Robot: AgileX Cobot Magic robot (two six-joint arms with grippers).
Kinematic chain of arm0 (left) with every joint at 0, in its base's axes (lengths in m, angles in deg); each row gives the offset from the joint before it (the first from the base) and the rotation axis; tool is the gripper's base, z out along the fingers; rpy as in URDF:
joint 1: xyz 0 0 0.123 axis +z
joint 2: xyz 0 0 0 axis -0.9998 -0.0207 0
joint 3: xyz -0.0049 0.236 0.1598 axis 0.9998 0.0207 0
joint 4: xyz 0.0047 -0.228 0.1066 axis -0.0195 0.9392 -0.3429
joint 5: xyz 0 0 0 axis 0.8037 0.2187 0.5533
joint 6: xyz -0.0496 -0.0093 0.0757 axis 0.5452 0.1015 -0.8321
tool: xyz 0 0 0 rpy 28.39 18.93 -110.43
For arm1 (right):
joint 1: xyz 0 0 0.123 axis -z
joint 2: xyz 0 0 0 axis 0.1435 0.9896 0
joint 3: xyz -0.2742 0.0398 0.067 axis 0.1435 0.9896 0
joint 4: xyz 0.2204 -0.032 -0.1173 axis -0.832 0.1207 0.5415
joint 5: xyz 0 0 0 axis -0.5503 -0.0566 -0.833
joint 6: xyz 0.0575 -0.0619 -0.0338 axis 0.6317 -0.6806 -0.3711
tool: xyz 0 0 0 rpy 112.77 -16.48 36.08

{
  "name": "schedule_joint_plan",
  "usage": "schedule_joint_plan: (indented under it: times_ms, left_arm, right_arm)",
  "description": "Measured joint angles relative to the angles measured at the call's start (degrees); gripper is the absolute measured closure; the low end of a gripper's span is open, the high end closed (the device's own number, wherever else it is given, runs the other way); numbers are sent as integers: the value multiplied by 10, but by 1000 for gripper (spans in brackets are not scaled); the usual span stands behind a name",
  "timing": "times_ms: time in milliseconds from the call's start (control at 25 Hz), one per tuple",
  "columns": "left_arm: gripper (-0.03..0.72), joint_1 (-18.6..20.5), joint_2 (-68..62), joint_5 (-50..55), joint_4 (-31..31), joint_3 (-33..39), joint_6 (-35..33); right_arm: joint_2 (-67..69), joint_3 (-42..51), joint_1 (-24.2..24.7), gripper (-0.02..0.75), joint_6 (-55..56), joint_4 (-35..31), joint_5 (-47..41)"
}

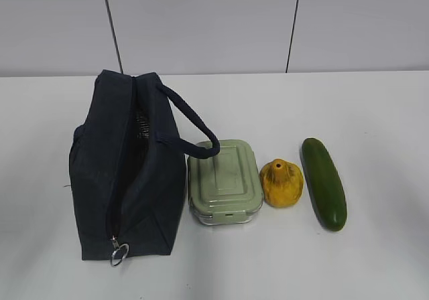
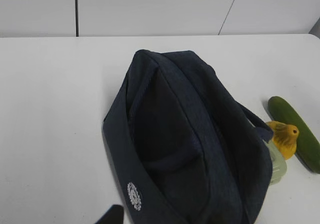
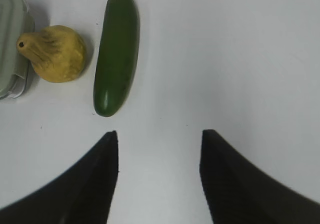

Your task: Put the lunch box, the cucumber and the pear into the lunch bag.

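Observation:
The dark green cucumber's middle (image 1: 324, 183) (image 3: 117, 55), beside the yellow pear, is the next place my right gripper should go to and close.
The navy lunch bag (image 1: 127, 173) lies on the white table at the left, its top zipper part open, with a ring pull (image 1: 118, 253) at the near end. The sage-green lunch box (image 1: 224, 179) sits right beside it, then the yellow pear (image 1: 281, 183), then the dark green cucumber (image 1: 324, 183). Neither gripper shows in the exterior view. My right gripper (image 3: 159, 134) is open and empty above bare table, near the cucumber (image 3: 116, 51) and pear (image 3: 55, 53). In the left wrist view only one dark fingertip (image 2: 112, 215) shows, beside the bag (image 2: 180, 149).
The bag's rolled loop handle (image 1: 194, 122) drapes onto the far left corner of the lunch box. A grey panelled wall (image 1: 214, 19) stands behind the table. White tabletop (image 1: 375, 112) stretches to the right of the cucumber and in front of the objects.

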Motion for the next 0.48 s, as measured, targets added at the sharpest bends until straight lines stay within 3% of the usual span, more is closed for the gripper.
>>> schedule_joint_plan:
  times_ms: [360,480]
  left_arm:
    - [377,0,-123,-28,45,-43,-80]
    - [377,0,-136,-30,47,-48,-88]
  right_arm:
    - [232,-112,1,239,-66,-111,13]
    - [291,-139,1,171,-75,-121,12]
